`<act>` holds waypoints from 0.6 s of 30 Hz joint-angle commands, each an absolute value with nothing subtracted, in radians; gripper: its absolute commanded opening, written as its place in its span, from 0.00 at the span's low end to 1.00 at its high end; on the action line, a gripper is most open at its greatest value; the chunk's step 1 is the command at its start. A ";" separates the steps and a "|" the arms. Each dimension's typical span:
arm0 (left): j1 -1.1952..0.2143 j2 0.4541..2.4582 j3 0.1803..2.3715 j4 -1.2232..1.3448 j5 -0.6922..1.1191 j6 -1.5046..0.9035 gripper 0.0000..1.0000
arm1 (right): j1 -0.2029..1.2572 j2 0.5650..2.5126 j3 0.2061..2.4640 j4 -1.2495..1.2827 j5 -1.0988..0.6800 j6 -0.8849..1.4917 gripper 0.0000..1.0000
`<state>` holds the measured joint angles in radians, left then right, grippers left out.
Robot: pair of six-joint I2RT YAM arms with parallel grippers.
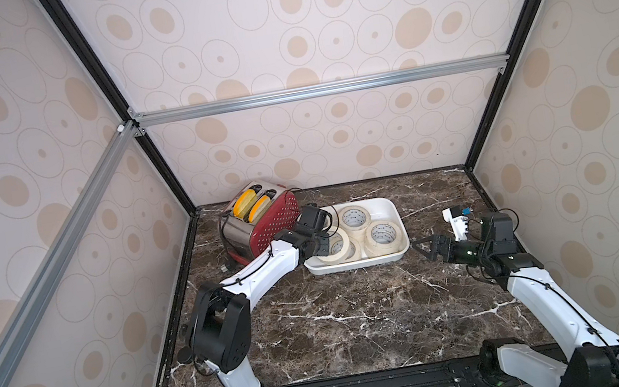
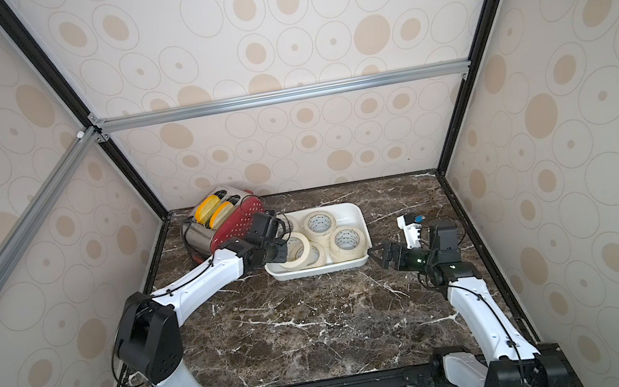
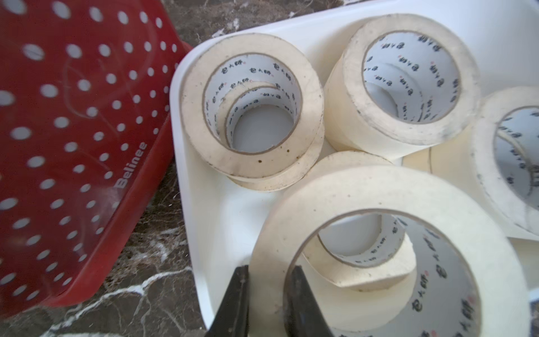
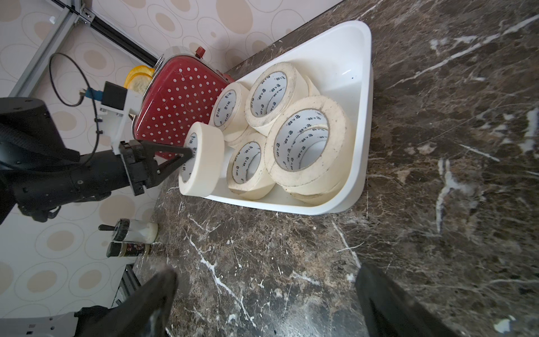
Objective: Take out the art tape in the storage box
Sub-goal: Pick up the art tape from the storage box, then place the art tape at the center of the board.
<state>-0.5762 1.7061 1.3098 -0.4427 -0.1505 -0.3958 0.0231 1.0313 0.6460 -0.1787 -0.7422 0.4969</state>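
The art tape roll, now tilted at the box's rim, is to go in front of the gap between the toaster and the box. Next, I set it down on the table [image 1: 291, 299] there with my left gripper.
The white storage box [image 1: 396, 215] [image 2: 360, 216] sits at the back of the marble table and holds several cream art tape rolls [image 1: 384, 235] [image 4: 306, 146]. My left gripper [image 1: 326, 243] [image 3: 268, 280] is at the box's left near corner. It is shut on the wall of one art tape roll [image 3: 408, 198] [image 4: 204, 163], with one finger inside the core and one outside. That roll hangs tilted in the air above the box's rim. My right gripper [image 1: 422, 250] [image 4: 267, 272] hovers open and holds nothing, just right of the box's near right corner.
A red toaster [image 1: 262, 223] with white polka dots and yellow slices in its slots stands against the box's left side. The right wrist view shows a white bottle [image 4: 137, 230] and a dark bottle [image 4: 125, 249] standing at the table's left edge. Patterned walls enclose the table on three sides.
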 commanded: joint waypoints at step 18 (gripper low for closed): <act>-0.442 1.124 0.806 -0.553 -0.303 -0.497 0.05 | 0.029 1.076 0.703 -0.205 -0.744 0.482 1.00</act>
